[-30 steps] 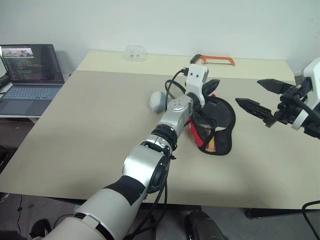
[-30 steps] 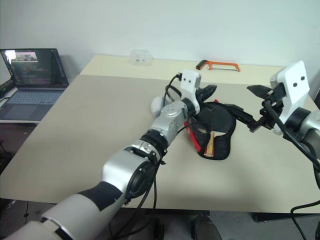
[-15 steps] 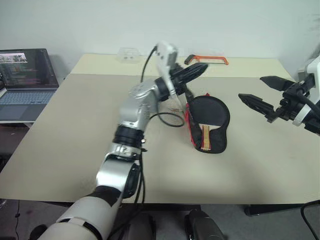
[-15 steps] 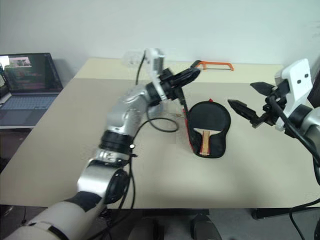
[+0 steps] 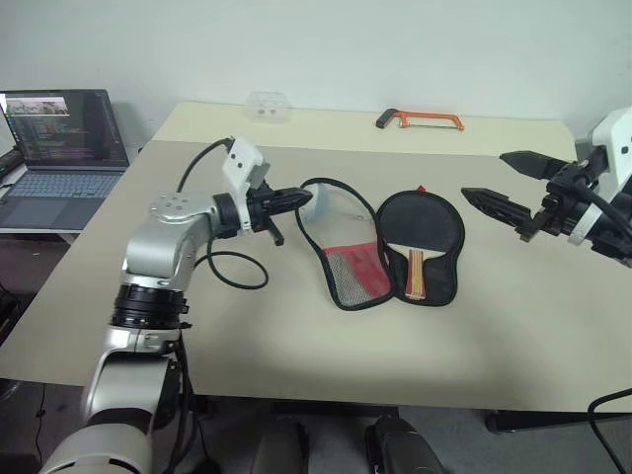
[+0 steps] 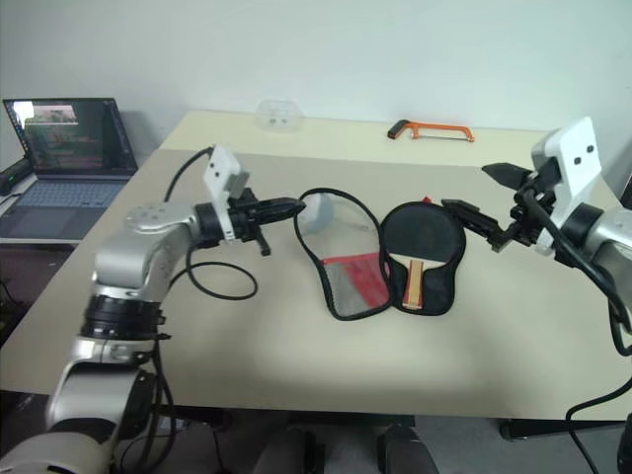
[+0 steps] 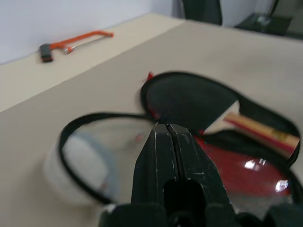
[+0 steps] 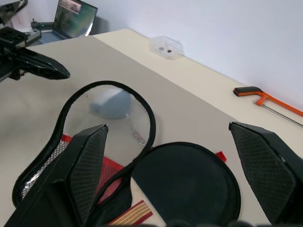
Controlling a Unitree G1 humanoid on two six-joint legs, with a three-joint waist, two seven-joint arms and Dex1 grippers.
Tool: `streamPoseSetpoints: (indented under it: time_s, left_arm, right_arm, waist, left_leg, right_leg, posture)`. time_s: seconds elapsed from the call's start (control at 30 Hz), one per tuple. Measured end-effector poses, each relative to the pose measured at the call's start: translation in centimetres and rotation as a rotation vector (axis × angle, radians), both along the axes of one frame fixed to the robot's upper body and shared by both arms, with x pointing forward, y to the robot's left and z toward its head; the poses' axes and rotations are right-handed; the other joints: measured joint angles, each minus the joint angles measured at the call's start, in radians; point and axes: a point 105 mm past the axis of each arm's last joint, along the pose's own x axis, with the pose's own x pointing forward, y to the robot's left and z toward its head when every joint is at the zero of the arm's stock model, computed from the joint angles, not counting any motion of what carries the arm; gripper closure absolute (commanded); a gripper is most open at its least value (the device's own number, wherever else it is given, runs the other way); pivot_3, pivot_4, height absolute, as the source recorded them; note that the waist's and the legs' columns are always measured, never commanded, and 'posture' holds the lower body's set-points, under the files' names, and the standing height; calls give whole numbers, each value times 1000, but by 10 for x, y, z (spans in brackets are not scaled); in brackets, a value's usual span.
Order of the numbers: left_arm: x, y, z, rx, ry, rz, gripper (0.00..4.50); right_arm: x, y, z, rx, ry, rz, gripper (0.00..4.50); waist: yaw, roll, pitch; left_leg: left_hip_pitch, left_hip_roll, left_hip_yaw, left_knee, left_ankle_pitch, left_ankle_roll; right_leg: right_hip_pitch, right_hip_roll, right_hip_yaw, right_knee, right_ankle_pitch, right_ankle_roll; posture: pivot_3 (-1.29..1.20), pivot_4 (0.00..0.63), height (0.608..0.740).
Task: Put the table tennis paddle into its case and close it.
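Observation:
My left gripper is shut and empty, with the case's flap to push over. It will push it down on top of the table tennis paddle (image 5: 422,246) (image 7: 239,111), covering its striped wooden handle.
The case (image 5: 442,286) lies open on the table. In its right half rests the table tennis paddle (image 5: 423,222), black face up, striped wooden handle (image 5: 415,275) toward me. The case's flap (image 5: 354,269), with red panel and black mesh, is folded out to the left. Its black rim loops over the grey-white fluffy ball (image 6: 314,209). My left gripper (image 5: 304,197) is shut, its tips right at that rim's left end; nothing shows between the fingers (image 7: 156,151). To the right of the case my right gripper (image 5: 484,176) hovers open above the table, pointing at it.
An orange hacksaw (image 5: 420,120) and a small clear plastic box (image 5: 267,104) lie along the table's far edge. An open laptop (image 5: 64,138) sits on a lower surface off the table's left side. A black cable (image 5: 232,272) loops from my left wrist over the table.
My left arm swung far to the left and lower. The case's flap went from standing about upright to laid open leftward. The right gripper stayed put.

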Motion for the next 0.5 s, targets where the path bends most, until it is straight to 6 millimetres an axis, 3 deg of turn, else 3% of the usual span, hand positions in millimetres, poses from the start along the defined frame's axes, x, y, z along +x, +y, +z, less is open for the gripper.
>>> streamPoseSetpoints:
  time_s: [0.13,0.33,0.5]
  left_arm:
    - [-4,11,-42,114,97,-5,4471]
    - [-3,1,-53,121,117,-34,4471]
    - [4,-15,-79,135,145,-31,4471]
  right_arm:
    - [1,-1,-1,-1,3,-5,0]
    - [2,4,-4,-8,16,18,0]
    - [-3,6,-7,-23,39,46,0]
  waist:
    - [0,0,0]
    - [2,0,0]
    - [3,0,0]
  left_leg:
    - [-1,0,0,0,0,0]
    - [-4,0,0,1,0,0]
    - [-4,0,0,2,0,0]
  right_leg:
    - [0,0,-1,0,0,0]
    - [-1,-1,-2,0,0,0]
    - [-1,-1,-2,0,0,0]
  posture:
    - [0,150,740]
    - [0,150,740]
    - [0,150,740]
